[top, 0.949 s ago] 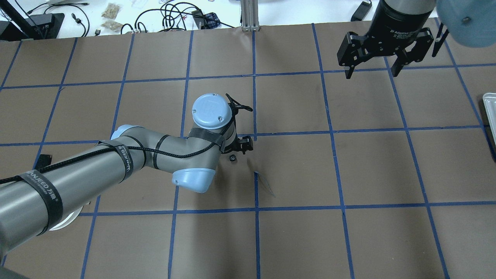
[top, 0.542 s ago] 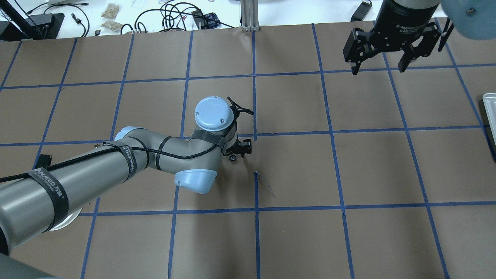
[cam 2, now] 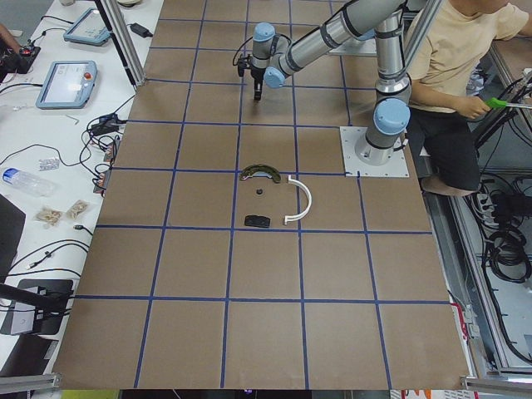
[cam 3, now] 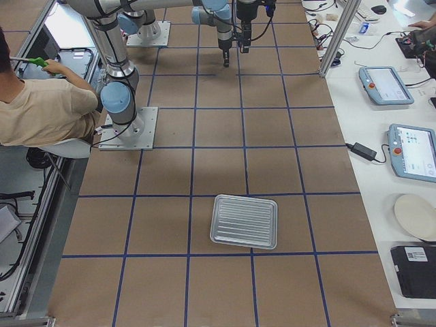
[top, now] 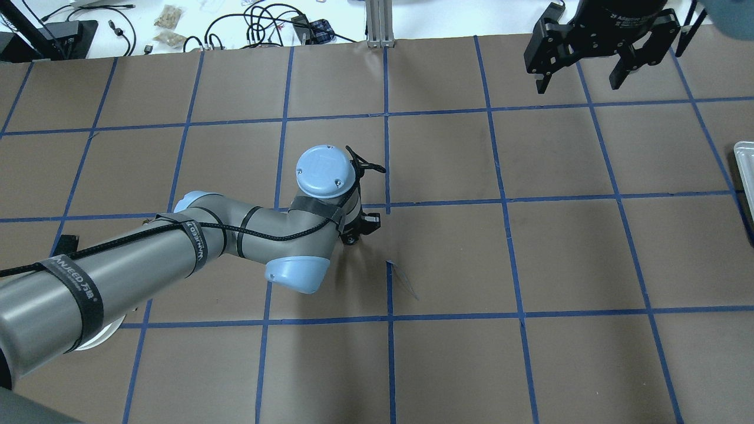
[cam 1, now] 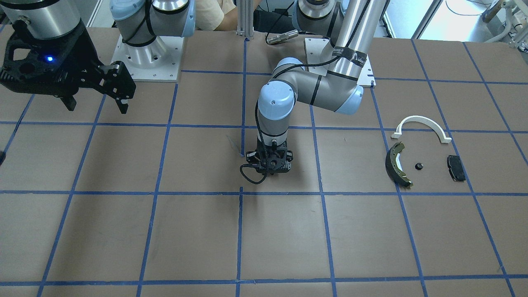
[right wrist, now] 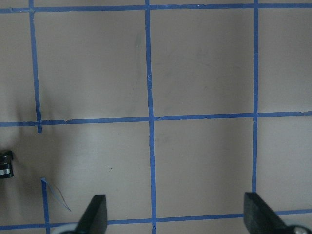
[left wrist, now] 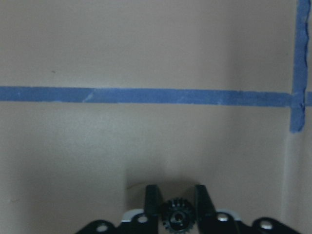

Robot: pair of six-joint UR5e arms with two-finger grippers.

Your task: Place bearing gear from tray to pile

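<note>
My left gripper is going to set the bearing gear free. The gear is just above the brown table now. It will let go of it between the dark brake shoe and the small black part (cam 1: 412,156).
The small black toothed bearing gear (left wrist: 178,220) sits between the fingers of my left gripper (left wrist: 178,214), which is shut on it just above the brown table near the middle (top: 355,235). From the front, the left gripper (cam 1: 270,167) points straight down. The pile lies to my left: a white half-ring (cam 1: 420,123), a dark brake shoe (cam 1: 396,164), a black pad (cam 1: 456,168) and a small black part (cam 1: 419,166). My right gripper (top: 577,87) is open and empty, high over the far right of the table.
A ribbed metal tray (cam 3: 244,221) lies at the table's right end; its edge shows in the overhead view (top: 743,168). A torn tape flap (top: 403,280) sticks up near the left gripper. A person (cam 2: 457,50) sits behind the robot. Cables and devices lie beyond the far edge.
My left gripper has come down over the gear, which lay bare on the table just below it, and now has it between its fingers. My right gripper has drawn back toward the far edge.
</note>
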